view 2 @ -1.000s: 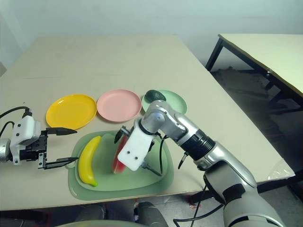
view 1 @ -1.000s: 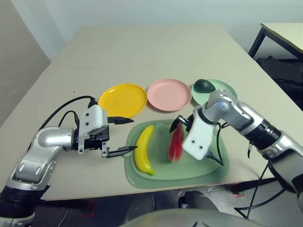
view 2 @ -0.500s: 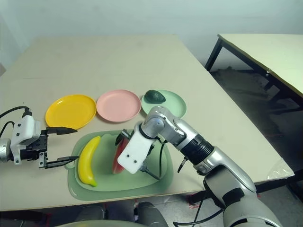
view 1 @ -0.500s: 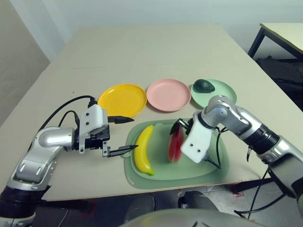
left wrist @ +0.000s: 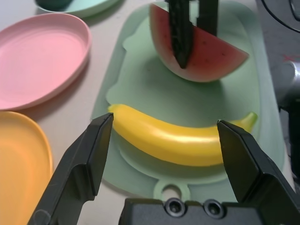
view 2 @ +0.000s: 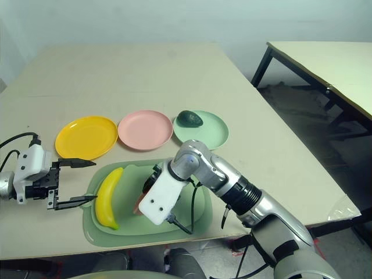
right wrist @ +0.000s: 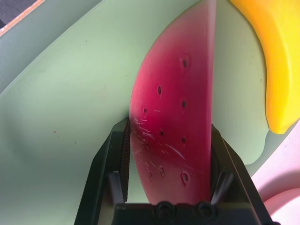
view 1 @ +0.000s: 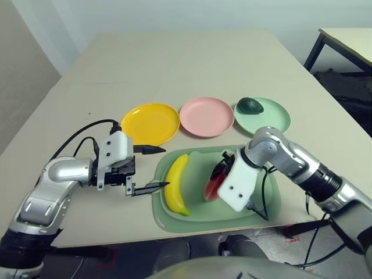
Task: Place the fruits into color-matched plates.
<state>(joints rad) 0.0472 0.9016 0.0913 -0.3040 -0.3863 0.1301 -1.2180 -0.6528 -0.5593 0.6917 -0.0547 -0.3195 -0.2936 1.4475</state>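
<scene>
My right gripper is going to the pink plate. It will let go of the red watermelon wedge on the middle of the pink plate (view 1: 206, 113).
A red watermelon wedge (right wrist: 176, 108) stands on the green mat (view 1: 196, 174), and my right gripper (right wrist: 171, 136) is shut on it, one finger against each side. A yellow banana (view 1: 176, 183) lies on the mat just left of the wedge. My left gripper (view 1: 166, 167) hovers open at the mat's left edge, its fingers pointing at the banana (left wrist: 173, 138). Behind the mat, left to right, stand the yellow plate (view 1: 150, 123), the pink plate (view 1: 206, 116) and the mint green plate (view 1: 273, 119). The dark green avocado (view 1: 250, 105) rests in the mint one.
The mat lies close to the table's front edge. Black cables trail from both wrists. A second table (view 1: 349, 40) stands off to the right, and bare tabletop (view 1: 186, 64) stretches behind the plates.
My right gripper has sunk toward the mat and its fingers have closed in on the watermelon wedge, which now leans. The left arm has stayed put.
</scene>
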